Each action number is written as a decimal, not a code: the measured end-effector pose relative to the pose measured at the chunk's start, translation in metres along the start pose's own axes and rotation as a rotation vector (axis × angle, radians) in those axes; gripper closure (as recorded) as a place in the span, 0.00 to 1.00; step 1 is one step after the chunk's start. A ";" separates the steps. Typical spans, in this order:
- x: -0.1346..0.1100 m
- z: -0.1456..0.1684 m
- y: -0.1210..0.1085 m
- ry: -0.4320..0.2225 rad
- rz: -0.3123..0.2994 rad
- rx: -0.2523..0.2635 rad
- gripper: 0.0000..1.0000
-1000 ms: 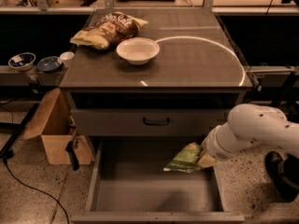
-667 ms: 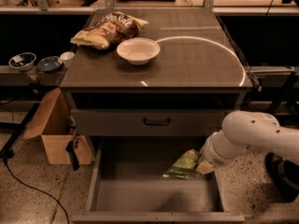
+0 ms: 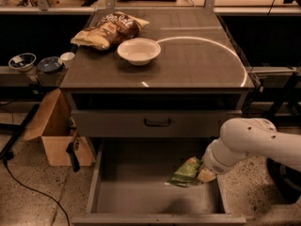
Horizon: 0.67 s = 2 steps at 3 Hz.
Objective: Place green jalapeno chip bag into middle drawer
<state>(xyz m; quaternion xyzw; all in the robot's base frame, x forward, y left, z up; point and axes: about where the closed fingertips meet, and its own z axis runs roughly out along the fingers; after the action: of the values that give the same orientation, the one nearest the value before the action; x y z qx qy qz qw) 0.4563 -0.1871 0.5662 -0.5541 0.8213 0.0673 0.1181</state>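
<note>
My gripper is going to let go of the green jalapeno chip bag, setting it free near the centre of the open drawer's grey bottom [image 3: 170, 185]. The bag now hangs a little above that floor.
The green jalapeno chip bag [image 3: 185, 173] is crinkled and hangs over the right side of the open middle drawer [image 3: 136, 192], a little above its flat grey floor. My gripper [image 3: 202, 174] comes in from the right on the white arm [image 3: 247, 142] and is shut on the bag's right end. The bag casts a shadow on the drawer floor below it. The gripper's own tips are mostly hidden behind the bag and the wrist.
A closed drawer front with a dark handle [image 3: 157, 122] sits just above the open drawer. On the cabinet top stand a white bowl [image 3: 138, 50] and a brown-and-yellow chip bag [image 3: 109, 29]. A cardboard box [image 3: 56, 135] stands on the floor to the left.
My gripper has moved down and slightly left with the green bag, bringing it lower into the open drawer. Nothing else has moved.
</note>
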 end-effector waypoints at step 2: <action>-0.005 0.043 -0.008 -0.003 0.029 -0.013 1.00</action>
<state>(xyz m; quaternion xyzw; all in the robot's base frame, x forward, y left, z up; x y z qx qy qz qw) 0.4707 -0.1749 0.5261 -0.5426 0.8287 0.0752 0.1145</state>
